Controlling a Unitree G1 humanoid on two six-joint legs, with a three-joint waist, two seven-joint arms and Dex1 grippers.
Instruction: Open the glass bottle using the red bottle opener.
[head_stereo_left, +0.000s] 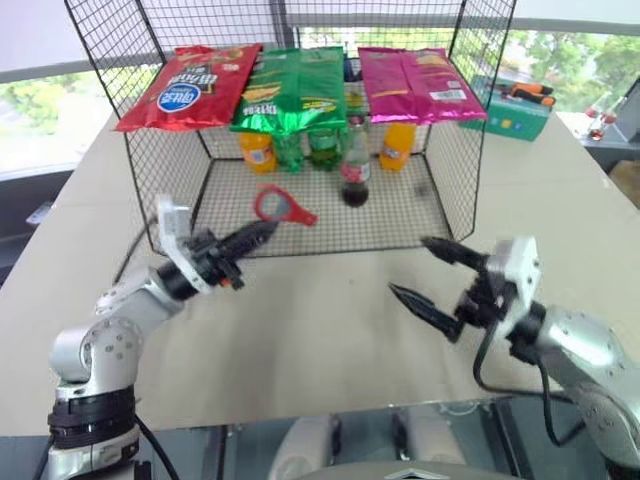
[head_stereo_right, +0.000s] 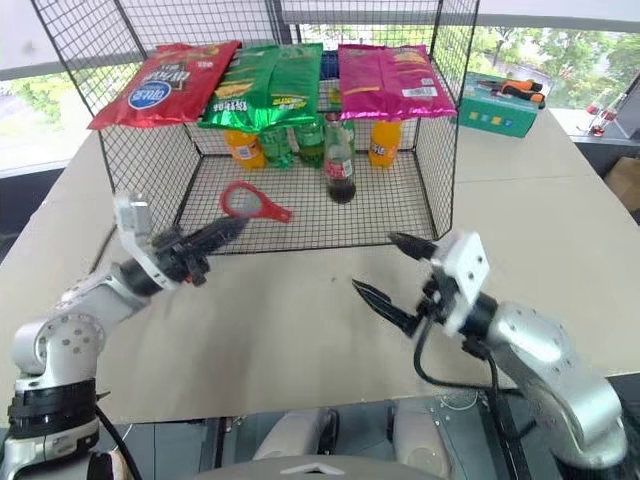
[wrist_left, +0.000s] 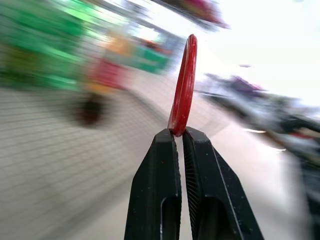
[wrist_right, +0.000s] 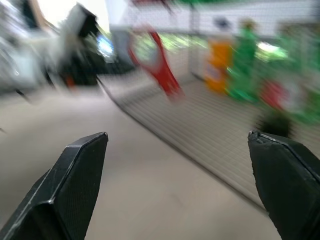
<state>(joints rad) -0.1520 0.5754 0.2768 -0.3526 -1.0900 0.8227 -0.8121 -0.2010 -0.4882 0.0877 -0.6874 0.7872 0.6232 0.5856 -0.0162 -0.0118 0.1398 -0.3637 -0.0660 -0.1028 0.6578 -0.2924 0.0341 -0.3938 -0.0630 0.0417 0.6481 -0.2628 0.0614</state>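
Note:
I need to pass the red bottle opener from my left gripper into my right gripper above the table (head_stereo_left: 343, 265) in front of the wire cage.
My left gripper (head_stereo_left: 262, 230) is shut on the red bottle opener (head_stereo_left: 280, 208), pinching it near its ring head and holding it in the air at the front of the wire cage. The left wrist view shows the opener (wrist_left: 183, 85) edge-on, rising from the closed fingertips (wrist_left: 167, 137). The glass bottle (head_stereo_left: 355, 170) stands upright on the cage floor, right of and behind the opener. My right gripper (head_stereo_left: 410, 267) hangs open over the table in front of the cage, holding nothing, its jaws spread wide (wrist_right: 177, 135).
The wire cage (head_stereo_left: 440, 190) is open toward me, with red, green and pink snack bags (head_stereo_left: 290, 85) lying on its top. Orange and green soda bottles (head_stereo_left: 258, 150) stand at its back. A teal box (head_stereo_left: 510, 115) sits at the back right. The beige table (head_stereo_left: 320, 330) ends just below my arms.

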